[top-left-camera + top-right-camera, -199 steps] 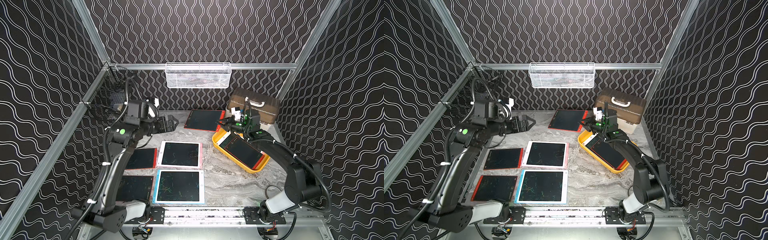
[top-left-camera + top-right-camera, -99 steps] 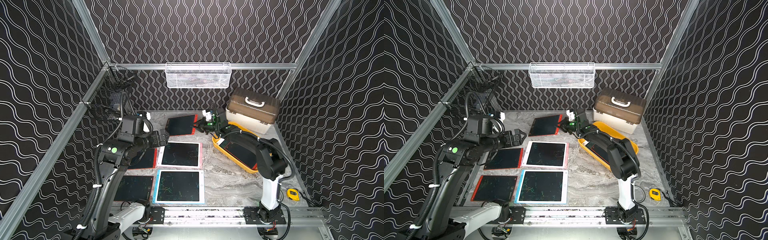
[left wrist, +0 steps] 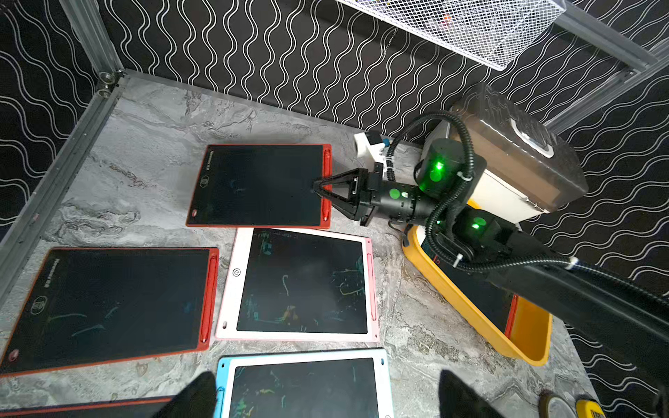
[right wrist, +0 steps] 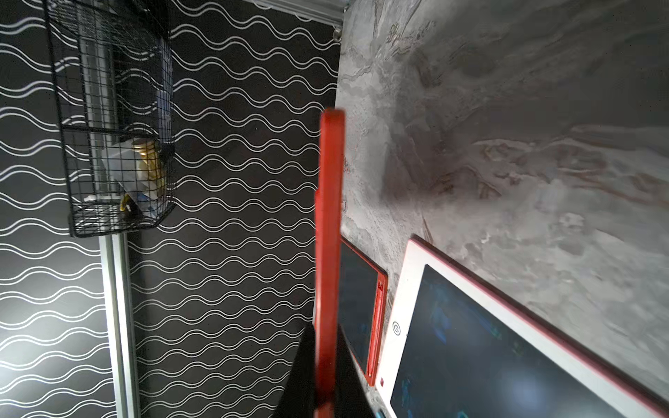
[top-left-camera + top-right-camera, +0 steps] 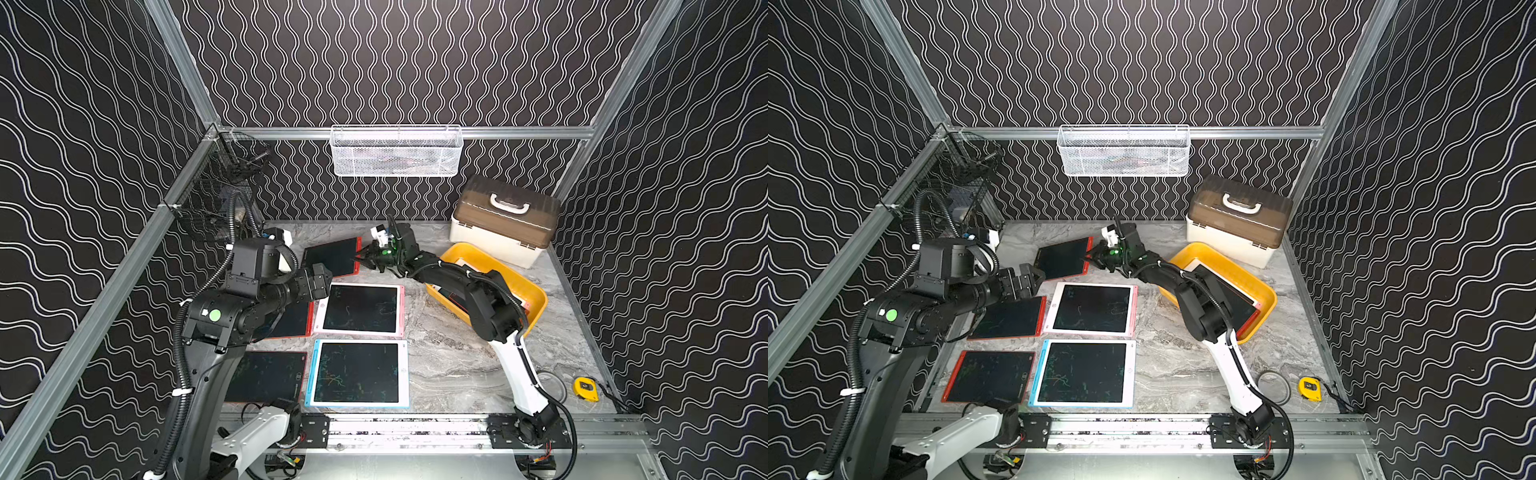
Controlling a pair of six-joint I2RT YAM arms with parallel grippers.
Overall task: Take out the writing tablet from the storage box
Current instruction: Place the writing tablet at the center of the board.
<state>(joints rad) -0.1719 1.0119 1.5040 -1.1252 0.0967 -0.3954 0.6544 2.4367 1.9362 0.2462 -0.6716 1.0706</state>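
Note:
The writing tablet, now held low over the back middle, will go down from my right gripper on the table (image 4: pixel 366 220) behind the red-framed tablet, beside the pink-framed tablet.
The yellow storage box (image 5: pixel 537 308) (image 5: pixel 1268 300) (image 3: pixel 470 315) sits at the right of the table, and a dark-screened, red-edged tablet (image 5: pixel 1233 301) lies in it. My right gripper (image 5: pixel 360 260) (image 5: pixel 1094 260) (image 3: pixel 319 188) (image 4: pixel 325 362) is shut on the right edge of a red-framed writing tablet (image 5: pixel 332 257) (image 5: pixel 1063 258) (image 3: pixel 259 184) (image 4: pixel 329 217). It holds the tablet level and low over the back left of the table, left of the box. My left gripper (image 5: pixel 322 282) (image 5: pixel 1030 279) (image 3: pixel 325 405) is open and empty, in front of that tablet.
A pink-framed tablet (image 5: pixel 359 309), a blue-framed tablet (image 5: pixel 357 373) and two red-framed tablets (image 5: pixel 291 322) (image 5: pixel 266 376) lie on the table. A cream case (image 5: pixel 503 224) stands behind the box. A white mesh basket (image 5: pixel 397 151) and a black wire basket (image 5: pixel 220 195) hang on the walls. A tape measure (image 5: pixel 586 387) lies front right.
My right gripper has carried the red-framed tablet leftwards along the back of the table, away from the box. My left gripper has drawn back towards the front left, still open.

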